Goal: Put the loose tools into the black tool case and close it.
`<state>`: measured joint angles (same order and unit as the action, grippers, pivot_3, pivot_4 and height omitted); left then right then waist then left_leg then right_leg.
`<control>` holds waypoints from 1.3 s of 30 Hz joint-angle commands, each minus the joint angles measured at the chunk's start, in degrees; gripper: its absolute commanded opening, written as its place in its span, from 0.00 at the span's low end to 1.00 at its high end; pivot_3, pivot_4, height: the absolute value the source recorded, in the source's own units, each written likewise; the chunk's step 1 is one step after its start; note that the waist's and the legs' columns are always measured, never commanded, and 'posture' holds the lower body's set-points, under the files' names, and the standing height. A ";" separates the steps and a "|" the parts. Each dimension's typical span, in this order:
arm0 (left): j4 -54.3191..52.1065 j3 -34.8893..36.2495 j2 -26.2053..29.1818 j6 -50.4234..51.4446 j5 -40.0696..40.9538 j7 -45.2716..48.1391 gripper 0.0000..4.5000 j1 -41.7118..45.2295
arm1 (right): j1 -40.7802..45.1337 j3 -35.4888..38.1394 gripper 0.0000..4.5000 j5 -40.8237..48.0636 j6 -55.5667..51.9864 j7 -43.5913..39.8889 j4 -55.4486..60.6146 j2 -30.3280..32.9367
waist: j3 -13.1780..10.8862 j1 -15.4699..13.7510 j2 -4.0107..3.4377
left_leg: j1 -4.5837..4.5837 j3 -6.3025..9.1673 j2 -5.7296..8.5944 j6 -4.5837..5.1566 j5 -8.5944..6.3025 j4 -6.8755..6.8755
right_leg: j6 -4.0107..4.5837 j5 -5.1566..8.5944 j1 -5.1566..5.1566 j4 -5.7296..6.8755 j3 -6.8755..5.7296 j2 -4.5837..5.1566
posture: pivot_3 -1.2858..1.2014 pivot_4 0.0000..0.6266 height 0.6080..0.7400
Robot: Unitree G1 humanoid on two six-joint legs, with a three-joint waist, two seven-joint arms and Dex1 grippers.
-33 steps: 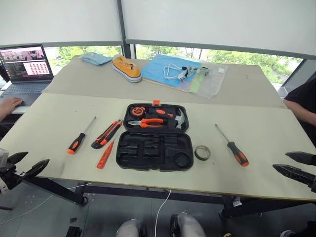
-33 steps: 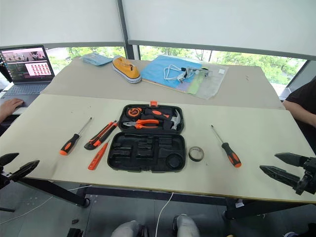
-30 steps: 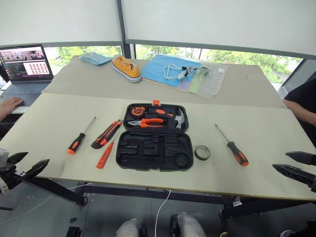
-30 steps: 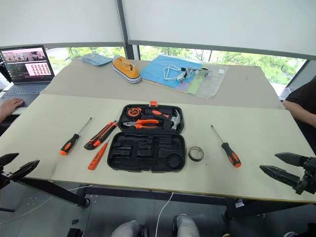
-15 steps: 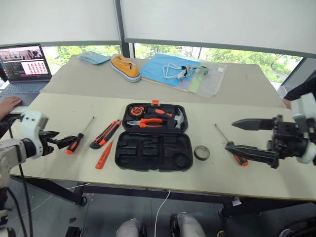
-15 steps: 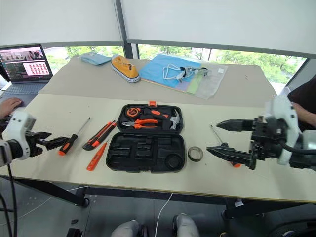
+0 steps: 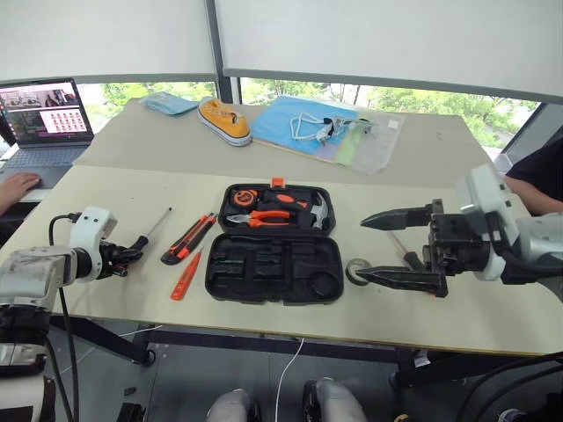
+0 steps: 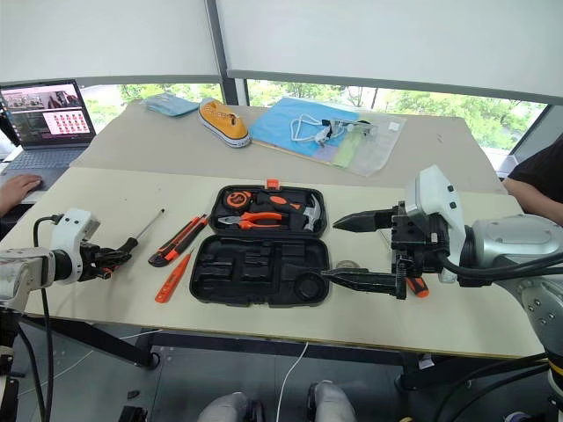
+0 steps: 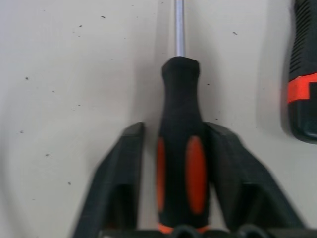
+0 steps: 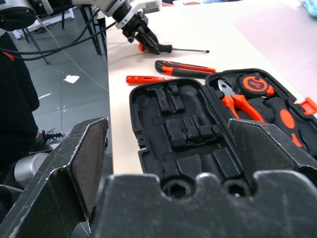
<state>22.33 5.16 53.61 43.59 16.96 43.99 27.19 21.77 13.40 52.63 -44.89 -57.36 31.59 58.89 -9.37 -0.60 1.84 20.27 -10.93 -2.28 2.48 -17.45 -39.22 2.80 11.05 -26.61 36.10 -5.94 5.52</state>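
Next, the left gripper releases the screwdriver in the near half of the black tool case (image 7: 261, 238), along the hinge.
The black tool case (image 7: 264, 264) lies open at mid-table, with pliers, a hammer and a tape measure in its far half. Left of it lie an orange-black utility knife (image 7: 189, 239) and a thin orange tester (image 7: 187, 275). Further left, my left gripper (image 7: 123, 257) has its fingers around the handle of a screwdriver (image 9: 181, 148) that rests on the table, not yet shut on it. My right gripper (image 7: 361, 248) hovers wide open beside the case's right edge. Its lower finger partly covers the tape roll (image 7: 355, 268). The second screwdriver (image 8: 415, 286) lies mostly hidden behind it.
A laptop (image 7: 44, 114) with a person's hand (image 7: 18, 185) sits at the far left. A yellow shoe (image 7: 224, 121), a blue folder (image 7: 303, 123) and a plastic bag lie on the rear table. A person's dark sleeve (image 7: 537, 167) shows at the right.
My left gripper has slid forward onto the screwdriver handle and its fingers have closed in. My right gripper has swung left from the table's right side to beside the case, still open.
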 commanded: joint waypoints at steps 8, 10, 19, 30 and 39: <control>-12.70 -9.27 0.09 -17.37 1.95 29.50 0.20 14.76 | -5.78 0.51 1.00 -3.80 2.91 -1.84 0.53 0.35 | -0.10 -0.44 0.18 | 1.11 0.27 -0.30 0.14 0.07 -1.21 | 0.56 -0.40 -0.43 0.23 -0.96 -0.11 | 0.52 0.24 0.84; -9.78 -13.66 -4.15 -19.24 -0.63 31.08 0.20 20.30 | -5.94 0.12 1.00 -5.17 3.42 -0.53 0.71 -0.18 | -0.09 -0.36 0.16 | 1.10 0.22 -0.23 0.36 0.19 -1.21 | 0.52 -0.38 -0.39 0.21 -1.02 -0.14 | 0.52 0.24 0.84; 9.67 -26.02 -15.59 -36.36 -11.60 42.06 0.20 31.75 | -8.25 0.78 1.00 -6.74 3.50 3.04 2.86 -1.98 | -0.12 0.30 0.21 | 1.21 0.34 -0.35 0.45 0.20 -1.63 | 0.07 -0.15 -0.43 0.51 -0.92 -0.36 | 0.52 0.24 0.84; 31.80 -26.44 -21.52 -51.75 -20.55 39.28 0.20 38.20 | -10.58 2.55 1.00 -6.84 3.26 6.68 4.92 -3.22 | -0.12 -0.05 0.21 | 1.83 0.88 -0.33 0.80 0.02 -2.16 | 0.10 -0.13 -0.54 0.62 -1.13 -0.37 | 0.52 0.24 0.84; 36.80 -24.56 -24.29 -52.90 -22.05 37.98 0.57 40.31 | -10.57 2.72 1.00 -6.48 3.22 6.93 4.86 -2.99 | -0.12 -0.19 0.22 | 2.12 1.04 -0.22 1.19 -0.20 -2.65 | -0.19 -0.22 -0.52 0.60 -1.22 -0.20 | 0.52 0.24 0.84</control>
<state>59.19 -21.15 29.58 -9.66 -5.30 82.20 64.86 10.71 14.05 45.77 -42.77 -50.54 35.10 55.61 -9.49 -0.78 2.06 22.41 -9.87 -2.49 3.67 -17.66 -41.88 2.60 10.82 -27.13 36.70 -7.16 5.33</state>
